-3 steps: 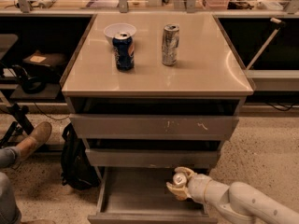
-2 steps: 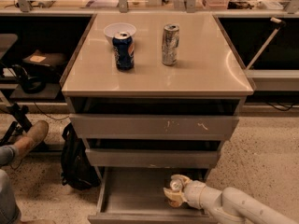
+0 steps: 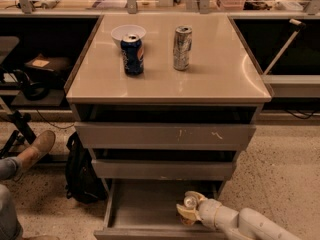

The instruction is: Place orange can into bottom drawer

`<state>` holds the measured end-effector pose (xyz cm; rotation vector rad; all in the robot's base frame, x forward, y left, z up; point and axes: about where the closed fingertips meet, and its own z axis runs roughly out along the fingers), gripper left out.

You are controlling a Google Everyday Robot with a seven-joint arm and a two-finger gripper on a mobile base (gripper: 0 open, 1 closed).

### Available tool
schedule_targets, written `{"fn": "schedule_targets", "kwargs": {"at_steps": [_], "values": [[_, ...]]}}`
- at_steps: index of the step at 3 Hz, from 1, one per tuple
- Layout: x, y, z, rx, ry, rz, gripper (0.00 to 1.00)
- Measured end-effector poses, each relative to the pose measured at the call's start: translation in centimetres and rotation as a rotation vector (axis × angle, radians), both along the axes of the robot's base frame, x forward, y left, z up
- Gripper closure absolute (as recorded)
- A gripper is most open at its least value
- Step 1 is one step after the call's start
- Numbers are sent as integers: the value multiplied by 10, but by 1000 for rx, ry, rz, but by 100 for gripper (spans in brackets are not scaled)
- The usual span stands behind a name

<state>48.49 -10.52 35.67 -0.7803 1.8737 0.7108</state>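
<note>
The robot's gripper should set the orange can down on the bottom drawer's grey bottom (image 3: pixel 183 208), toward the side of the white arm. The can is now held above that open drawer.
The orange can (image 3: pixel 189 205) is held by my gripper (image 3: pixel 191 210) above the open bottom drawer (image 3: pixel 145 211), at its right front. Only the can's silver top and a bit of its side show between the pale fingers. The white arm (image 3: pixel 250 225) reaches in from the lower right. The drawer's grey floor is bare to the left of the can.
A dark blue can (image 3: pixel 132 54), a silver-grey can (image 3: pixel 182 47) and a white bowl (image 3: pixel 128 33) stand on the cabinet top (image 3: pixel 210 79). Two shallower drawers (image 3: pixel 165 135) above are partly open. A black backpack (image 3: pixel 82 171) and a person's shoe (image 3: pixel 39 148) lie at the left.
The gripper with the orange can has moved lower and slightly left, toward the bottom drawer.
</note>
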Motion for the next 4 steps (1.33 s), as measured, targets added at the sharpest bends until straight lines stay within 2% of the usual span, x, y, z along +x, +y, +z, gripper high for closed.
{"fn": "schedule_targets", "kwargs": {"at_steps": [1, 2, 3, 4], "values": [[19, -10, -30, -66, -76, -53, 100], [56, 4, -86, -87, -89, -107, 100], [71, -8, -98, -90, -87, -142, 100], [71, -8, -98, -91, -87, -141, 100]]}}
